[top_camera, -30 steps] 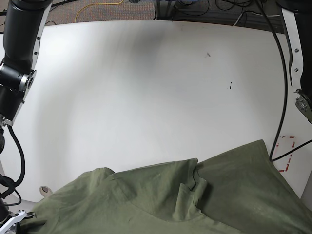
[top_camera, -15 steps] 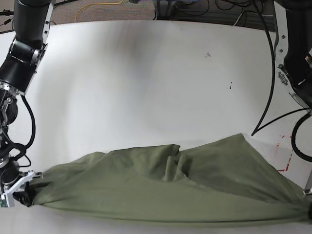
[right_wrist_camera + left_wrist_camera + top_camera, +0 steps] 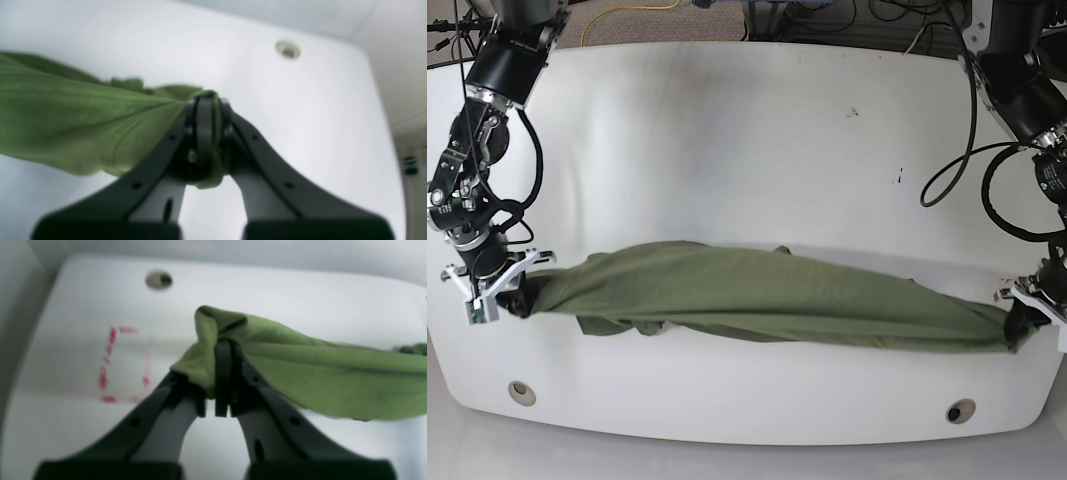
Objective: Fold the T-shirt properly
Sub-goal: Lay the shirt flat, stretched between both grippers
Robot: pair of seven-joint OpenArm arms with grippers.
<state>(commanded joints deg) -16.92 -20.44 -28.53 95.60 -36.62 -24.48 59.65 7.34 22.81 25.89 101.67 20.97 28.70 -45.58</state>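
I need to use my left gripper to set its end of the T-shirt free on the white table, far behind the red dashed square (image 3: 995,130).
The olive-green T-shirt (image 3: 767,295) hangs stretched in a long bunched band across the front of the white table (image 3: 747,150), held at both ends. My left gripper (image 3: 1025,322) is shut on its right end in the base view; the left wrist view shows the cloth (image 3: 300,373) pinched between the fingers of that gripper (image 3: 223,380). My right gripper (image 3: 515,292) is shut on the other end, where the fabric (image 3: 66,116) bunches into the gripper (image 3: 205,133). The collar label is hidden.
A red dashed square (image 3: 125,365) is marked on the table just beside the left gripper. Two round holes (image 3: 522,391) (image 3: 960,411) sit near the table's front edge. Cables (image 3: 867,15) lie on the floor behind the table.
Both grippers have carried the shirt's ends away from the front edge toward the table's middle. The shirt went from a loose spread heap to a taut narrow band.
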